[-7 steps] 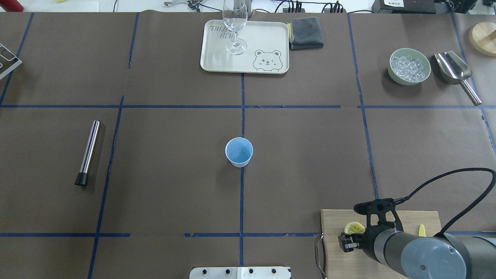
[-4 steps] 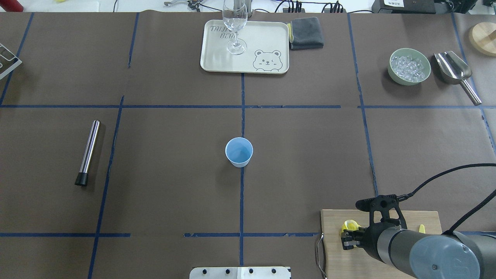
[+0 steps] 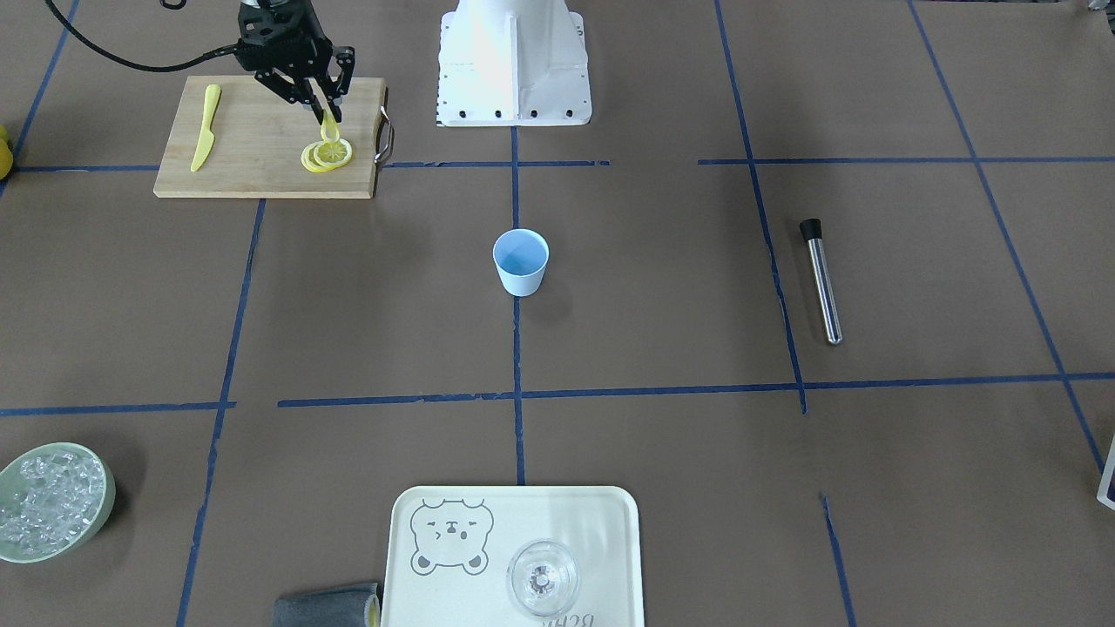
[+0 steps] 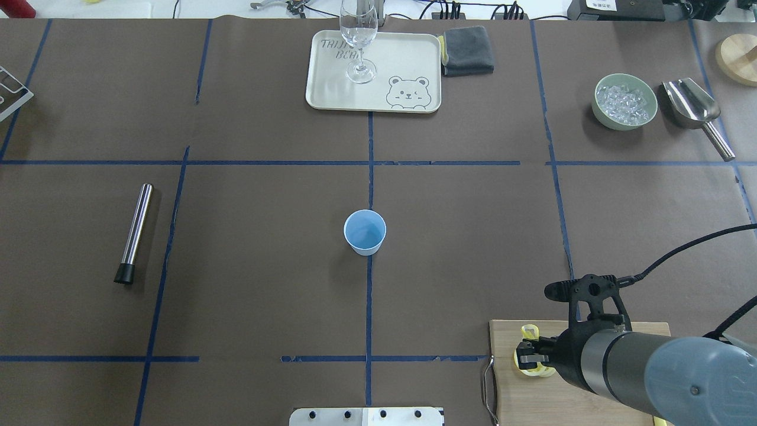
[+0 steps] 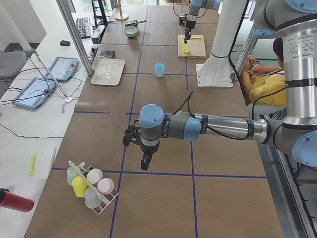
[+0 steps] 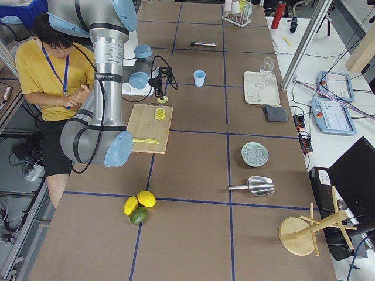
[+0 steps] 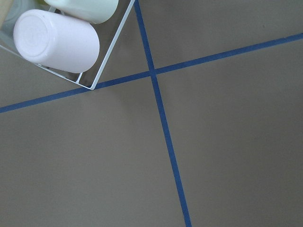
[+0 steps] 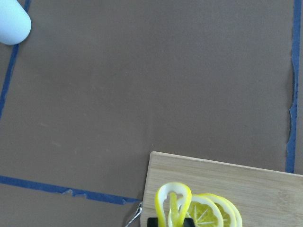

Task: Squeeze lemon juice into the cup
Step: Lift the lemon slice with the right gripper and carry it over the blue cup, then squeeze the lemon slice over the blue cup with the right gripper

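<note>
My right gripper needs to let go of the lemon slice high above the opening of the light blue cup (image 3: pixel 524 250). The slice is still just above the cutting board.
My right gripper (image 3: pixel 326 115) is shut on a thin yellow lemon slice (image 3: pixel 330 131) and holds it just above the wooden cutting board (image 3: pixel 253 170). The right wrist view shows the slice (image 8: pixel 173 202) pinched and folded. More slices (image 3: pixel 327 156) lie stacked on the board under it. The gripper also shows in the overhead view (image 4: pixel 524 358). The light blue cup (image 3: pixel 521 260) stands upright at the table's middle, far from the gripper, and it shows in the overhead view (image 4: pixel 365 232). My left gripper (image 5: pixel 144 164) hangs over the table's far left end, and I cannot tell its state.
A yellow plastic knife (image 3: pixel 205 139) lies on the board. A steel muddler (image 3: pixel 821 280), a bear tray (image 3: pixel 610 522) with a clear glass (image 3: pixel 542 576), a bowl of ice (image 3: pixel 52 501), a scoop (image 4: pixel 692 106) and a cup rack (image 5: pixel 91 184) are around.
My right gripper has shut on a lemon slice from the stack on the board and lifted it, folded. The cup has not moved.
</note>
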{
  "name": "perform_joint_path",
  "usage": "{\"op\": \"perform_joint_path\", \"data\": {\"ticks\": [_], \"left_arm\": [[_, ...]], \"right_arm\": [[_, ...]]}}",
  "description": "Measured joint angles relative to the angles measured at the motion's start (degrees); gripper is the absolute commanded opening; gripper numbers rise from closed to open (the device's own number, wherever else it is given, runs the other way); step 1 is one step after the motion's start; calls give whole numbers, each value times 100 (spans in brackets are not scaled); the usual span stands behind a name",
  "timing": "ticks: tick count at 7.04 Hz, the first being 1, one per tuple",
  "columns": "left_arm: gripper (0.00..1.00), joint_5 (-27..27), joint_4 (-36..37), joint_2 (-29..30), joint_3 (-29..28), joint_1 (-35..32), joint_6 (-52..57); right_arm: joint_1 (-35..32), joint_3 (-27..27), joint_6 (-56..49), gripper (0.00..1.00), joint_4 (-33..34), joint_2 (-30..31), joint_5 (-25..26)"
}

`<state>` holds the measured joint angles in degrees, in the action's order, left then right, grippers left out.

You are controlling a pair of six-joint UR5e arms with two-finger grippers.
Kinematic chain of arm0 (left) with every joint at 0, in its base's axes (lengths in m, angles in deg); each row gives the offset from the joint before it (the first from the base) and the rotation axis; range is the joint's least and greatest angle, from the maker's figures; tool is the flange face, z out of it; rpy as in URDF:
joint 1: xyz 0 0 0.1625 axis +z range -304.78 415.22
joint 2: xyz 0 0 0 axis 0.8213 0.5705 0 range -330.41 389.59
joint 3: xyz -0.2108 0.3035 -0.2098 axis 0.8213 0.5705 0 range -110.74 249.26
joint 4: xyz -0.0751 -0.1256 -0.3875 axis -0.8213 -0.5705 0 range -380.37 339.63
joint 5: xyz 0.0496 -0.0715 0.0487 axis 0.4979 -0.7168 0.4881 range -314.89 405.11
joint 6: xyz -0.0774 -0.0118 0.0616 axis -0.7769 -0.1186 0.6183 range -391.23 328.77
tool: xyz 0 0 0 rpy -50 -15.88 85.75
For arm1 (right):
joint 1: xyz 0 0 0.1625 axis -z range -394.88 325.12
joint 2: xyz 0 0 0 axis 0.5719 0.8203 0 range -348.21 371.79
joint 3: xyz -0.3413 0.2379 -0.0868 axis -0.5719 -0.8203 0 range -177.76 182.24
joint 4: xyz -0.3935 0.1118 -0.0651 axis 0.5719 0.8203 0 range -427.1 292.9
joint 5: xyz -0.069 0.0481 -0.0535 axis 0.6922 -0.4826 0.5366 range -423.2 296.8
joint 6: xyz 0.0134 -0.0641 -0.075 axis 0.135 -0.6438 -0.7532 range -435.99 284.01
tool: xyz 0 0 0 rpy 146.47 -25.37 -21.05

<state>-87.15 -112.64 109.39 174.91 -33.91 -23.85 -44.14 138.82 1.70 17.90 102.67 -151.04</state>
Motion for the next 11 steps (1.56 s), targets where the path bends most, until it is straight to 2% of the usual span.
{"op": "perform_joint_path", "data": {"ticks": [2,3,4,7,9,10,11], "left_arm": [[100,6,2,0,-1,0,0],[100,7,5,0,-1,0,0],[100,7,6,0,-3,0,0],[100,7,7,0,-58,3,0],[100,7,11,-5,-73,2,0],[100,7,9,-8,-82,0,0],[100,7,9,-8,-89,0,0]], "right_arm": [[-307,-141,-2,28,1832,-1798,-292],[-515,-378,-18,28,2430,-2560,-405],[-811,-774,-50,28,2660,-3177,-600],[-1593,-2516,-273,28,2664,-4776,-943],[-1807,-3503,-351,30,2156,-5289,-968],[-1837,-3761,-362,35,2021,-5395,-971],[-1846,-3880,-367,57,1971,-5426,-1002]]}}
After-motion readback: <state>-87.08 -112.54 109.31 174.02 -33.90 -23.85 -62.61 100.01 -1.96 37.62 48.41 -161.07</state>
